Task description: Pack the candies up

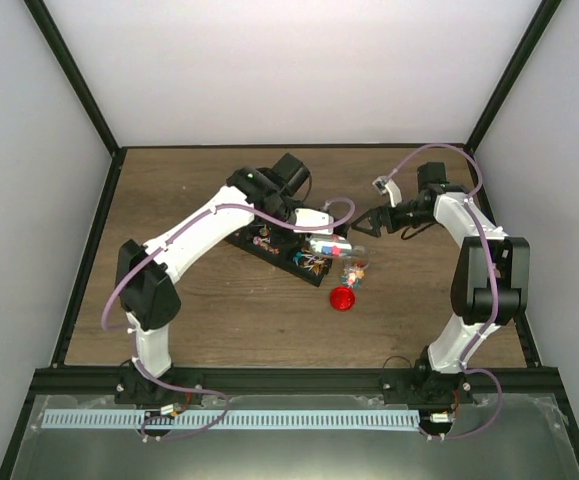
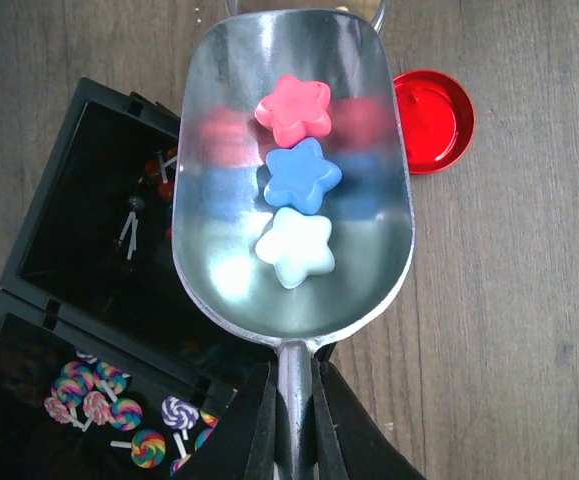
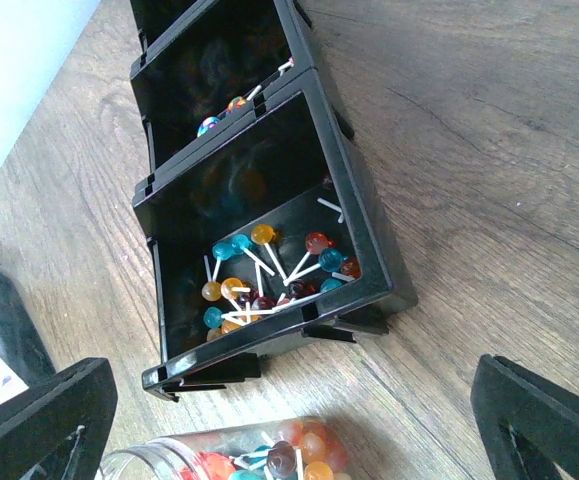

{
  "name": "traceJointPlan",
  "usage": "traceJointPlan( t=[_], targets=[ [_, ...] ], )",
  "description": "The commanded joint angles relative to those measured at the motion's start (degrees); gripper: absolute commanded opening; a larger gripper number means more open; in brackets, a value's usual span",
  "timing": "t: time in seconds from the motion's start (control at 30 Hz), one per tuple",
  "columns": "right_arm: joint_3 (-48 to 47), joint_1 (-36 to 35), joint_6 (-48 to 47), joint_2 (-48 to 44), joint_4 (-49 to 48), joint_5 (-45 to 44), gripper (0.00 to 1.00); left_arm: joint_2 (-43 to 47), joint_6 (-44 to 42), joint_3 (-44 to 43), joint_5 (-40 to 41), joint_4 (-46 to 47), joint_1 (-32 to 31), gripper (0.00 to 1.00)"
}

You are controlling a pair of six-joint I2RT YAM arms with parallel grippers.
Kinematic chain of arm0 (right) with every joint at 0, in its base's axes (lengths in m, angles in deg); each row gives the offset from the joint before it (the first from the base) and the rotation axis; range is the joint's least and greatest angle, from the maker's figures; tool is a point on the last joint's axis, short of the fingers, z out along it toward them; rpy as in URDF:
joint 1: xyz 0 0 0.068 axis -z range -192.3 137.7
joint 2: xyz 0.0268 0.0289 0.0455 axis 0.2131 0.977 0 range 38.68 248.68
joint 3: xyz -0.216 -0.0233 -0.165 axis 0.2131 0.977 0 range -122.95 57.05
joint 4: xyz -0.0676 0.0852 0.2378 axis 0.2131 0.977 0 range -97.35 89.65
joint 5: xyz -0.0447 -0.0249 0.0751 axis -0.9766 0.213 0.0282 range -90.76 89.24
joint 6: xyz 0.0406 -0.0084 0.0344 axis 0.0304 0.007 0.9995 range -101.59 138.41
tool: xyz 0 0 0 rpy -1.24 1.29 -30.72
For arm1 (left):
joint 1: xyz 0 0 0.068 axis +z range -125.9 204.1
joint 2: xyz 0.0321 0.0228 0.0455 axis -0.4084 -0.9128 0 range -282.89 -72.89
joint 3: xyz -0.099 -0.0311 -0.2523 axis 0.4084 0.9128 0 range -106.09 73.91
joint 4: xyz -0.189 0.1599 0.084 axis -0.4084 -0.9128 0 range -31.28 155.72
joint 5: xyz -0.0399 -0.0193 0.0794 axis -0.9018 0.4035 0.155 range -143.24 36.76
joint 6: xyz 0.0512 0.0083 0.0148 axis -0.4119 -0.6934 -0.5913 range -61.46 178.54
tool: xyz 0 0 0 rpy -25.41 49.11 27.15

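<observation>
My left gripper will release the scoop on the wood (image 1: pixel 179 223) beside the tray end farthest from the jar.
My left gripper (image 2: pixel 294 385) is shut on the handle of a silvery metal scoop (image 2: pixel 229 270). The scoop holds three star-shaped candies: pink (image 2: pixel 294 108), blue (image 2: pixel 302 175) and white (image 2: pixel 295 246). It hovers over the edge of a black compartment tray (image 2: pixel 64 215). In the top view the left gripper (image 1: pixel 309 222) and the scoop (image 1: pixel 327 246) are above the tray (image 1: pixel 269 250). My right gripper (image 1: pixel 371 226) is open and empty; in its wrist view the right gripper (image 3: pixel 289 415) is above a clear jar (image 3: pixel 259 462) standing upright with small round candies inside.
The round red lid (image 1: pixel 342 298) lies on the wood table in front of the jar (image 1: pixel 353 270); it also shows in the left wrist view (image 2: pixel 432 120). Tray compartments hold ball lollipops (image 3: pixel 269 270) and swirl lollipops (image 2: pixel 99 410). Black frame posts border the table.
</observation>
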Motion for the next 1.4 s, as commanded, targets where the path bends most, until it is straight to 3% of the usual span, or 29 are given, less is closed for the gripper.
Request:
traceJointPlan(
  t=[0.0,1.37],
  targets=[
    [-0.04,0.35,0.48,-1.40,-1.19,-0.13,1.00,-1.27,-0.37,-3.10,1.24,-3.17,-1.14,0.04],
    [-0.25,0.35,1.39,0.41,-3.54,1.17,1.00,-9.40,0.01,-18.38,9.70,-14.95,-4.27,0.04]
  ],
)
